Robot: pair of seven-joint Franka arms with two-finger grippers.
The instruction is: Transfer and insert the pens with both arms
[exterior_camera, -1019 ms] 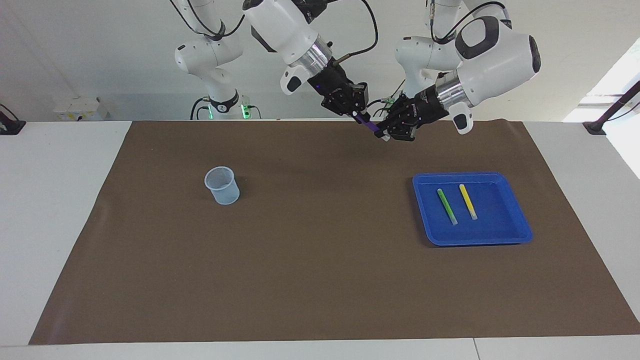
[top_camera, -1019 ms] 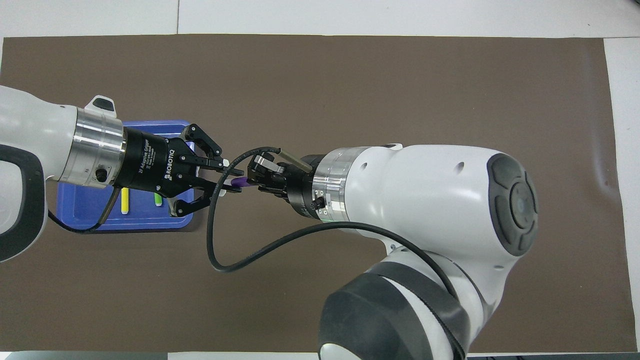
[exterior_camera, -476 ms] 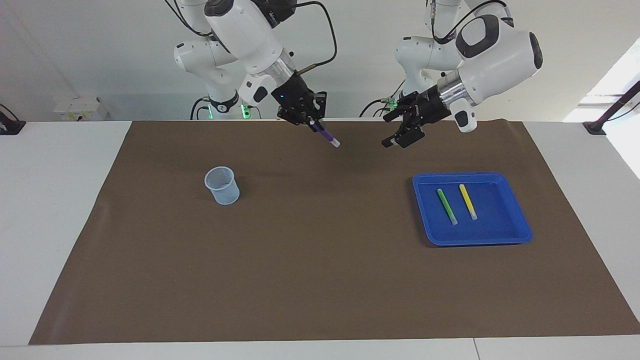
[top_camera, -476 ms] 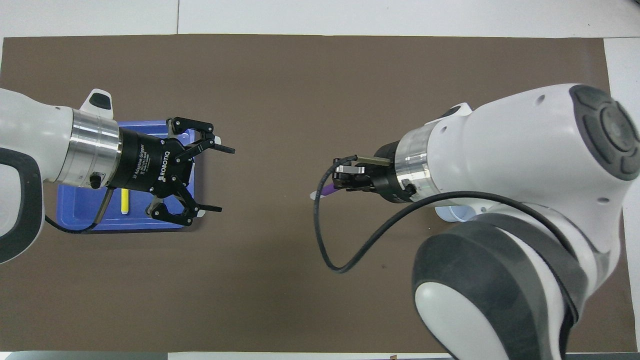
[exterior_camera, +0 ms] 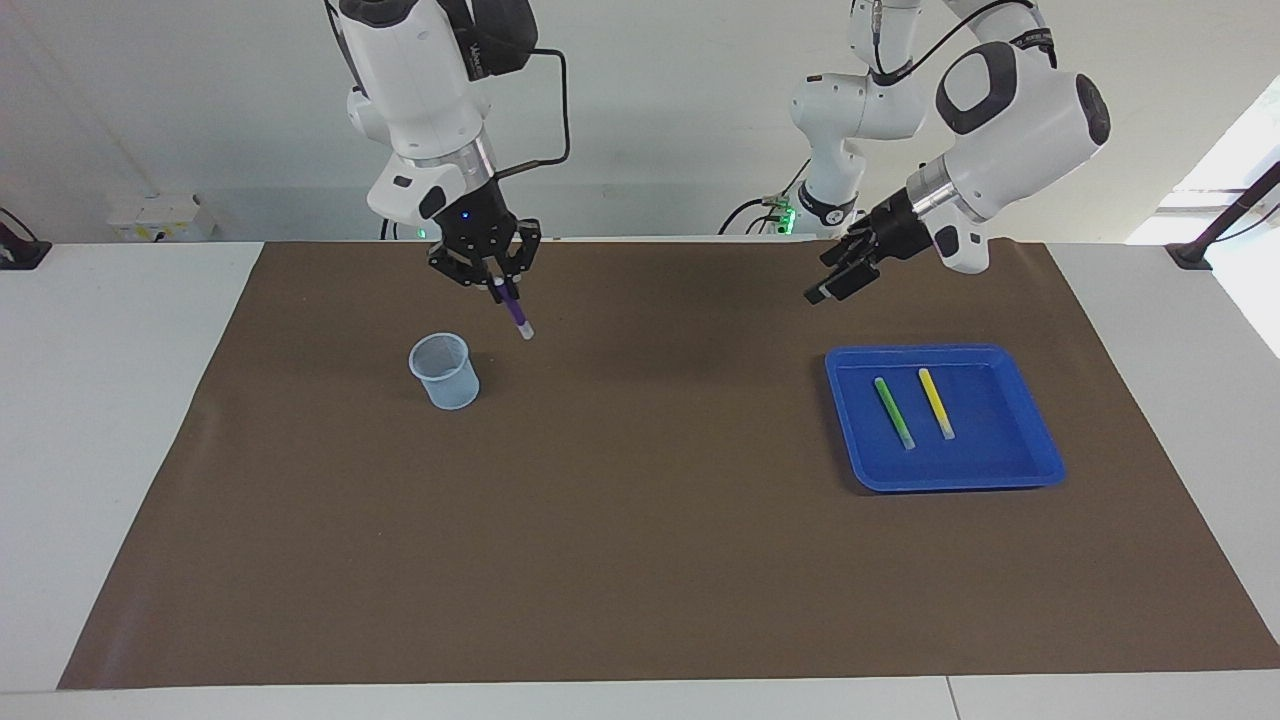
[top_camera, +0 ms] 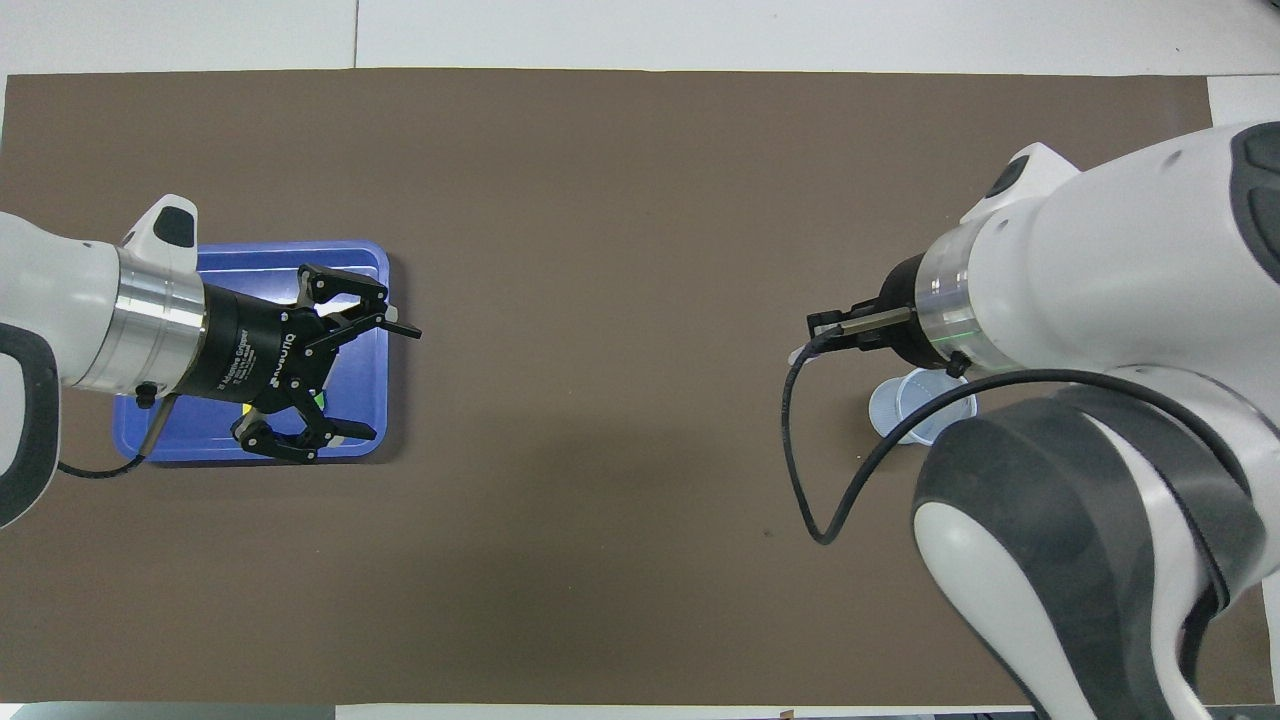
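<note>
The robot's right gripper needs to release the purple pen inside the clear plastic cup [top_camera: 929,402], with the pale end down.
My right gripper [exterior_camera: 497,283] is shut on the purple pen [exterior_camera: 516,311]. It holds the pen up in the air, tilted, pale end down, over the mat just beside the clear plastic cup [exterior_camera: 444,371]. In the overhead view the right gripper [top_camera: 818,336] shows beside the cup [top_camera: 920,405]. My left gripper [exterior_camera: 833,286] is open and empty, raised over the edge of the blue tray [exterior_camera: 1000,445]. The green pen [exterior_camera: 893,411] and the yellow pen [exterior_camera: 936,403] lie side by side in the tray. In the overhead view the left gripper [top_camera: 392,382] covers most of both pens.
A brown mat [exterior_camera: 640,560] covers the table. The cup stands toward the right arm's end, the tray [top_camera: 250,265] toward the left arm's end. A black cable [top_camera: 800,470] loops from the right wrist.
The left gripper let go of the purple pen and drew back over the tray. The right gripper carried the pen from the table's middle to beside the cup.
</note>
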